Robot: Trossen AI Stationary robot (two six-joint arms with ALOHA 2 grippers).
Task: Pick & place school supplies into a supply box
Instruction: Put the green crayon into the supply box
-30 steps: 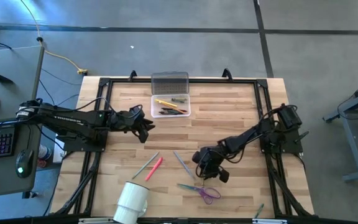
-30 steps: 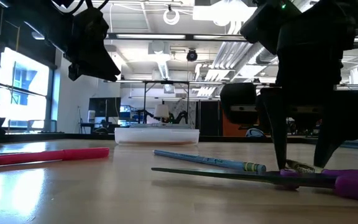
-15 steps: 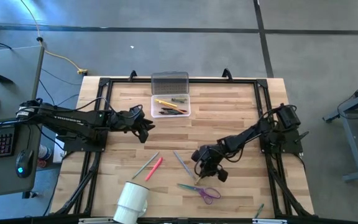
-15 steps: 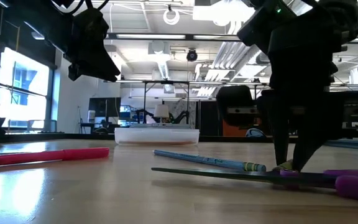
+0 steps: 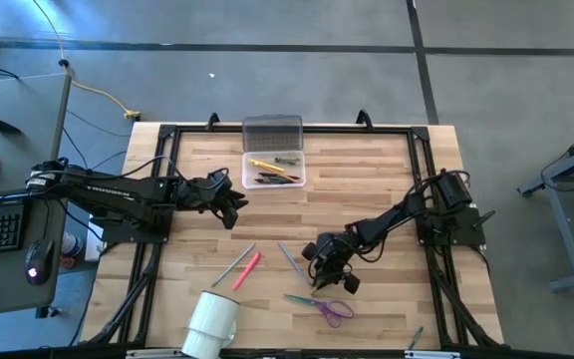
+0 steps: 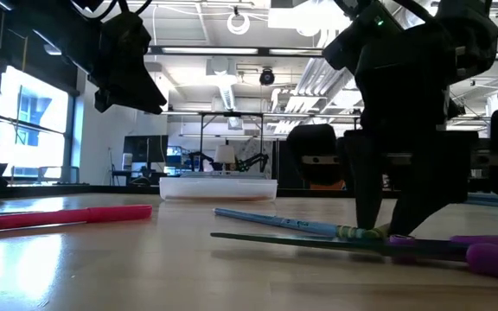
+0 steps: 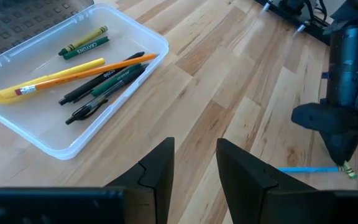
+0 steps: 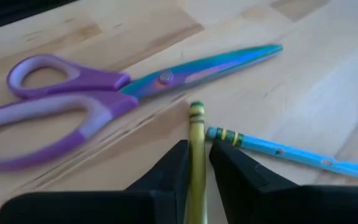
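Note:
The robot's right gripper will release the yellow-green crayon inside the clear supply box [image 5: 280, 173], next to the long yellow pen.
My right gripper [image 5: 319, 282] is down at the table's near middle, shut on a yellow-green crayon [image 8: 196, 146]. Purple-handled scissors [image 8: 73, 102] and a light blue pencil [image 8: 278, 150] lie on the wood right beside it. The clear supply box [image 5: 274, 168] sits on the table at the far middle with its grey lid [image 5: 272, 132] open; several pens and pencils [image 7: 98, 74] lie inside. My left gripper [image 5: 235, 204] hovers open and empty left of the box, well above the table [image 6: 128, 60]. A pink pen [image 5: 248, 268] and a grey-green pencil [image 5: 231, 265] lie flat at near left. My right gripper pinches the yellow-green crayon between its two fingers [image 8: 173, 165], a little behind its green-banded end [image 8: 196, 111], which pokes out past the fingertips toward the scissors. The fingers slant down from above, their tips at the table top [image 6: 383, 229]. I cannot tell whether the crayon is lifted clear.
A white cup [image 5: 212, 319] lies on its side at the near left edge. A green pencil [image 5: 415, 338] lies at the near right corner. Black frame rails [image 5: 157, 179] run along the table's sides.
My right gripper has shifted a little toward the table's left edge, and its fingers have closed a little further onto the yellow-green crayon beside the scissors. The scissors and the blue pencil have stayed in place.

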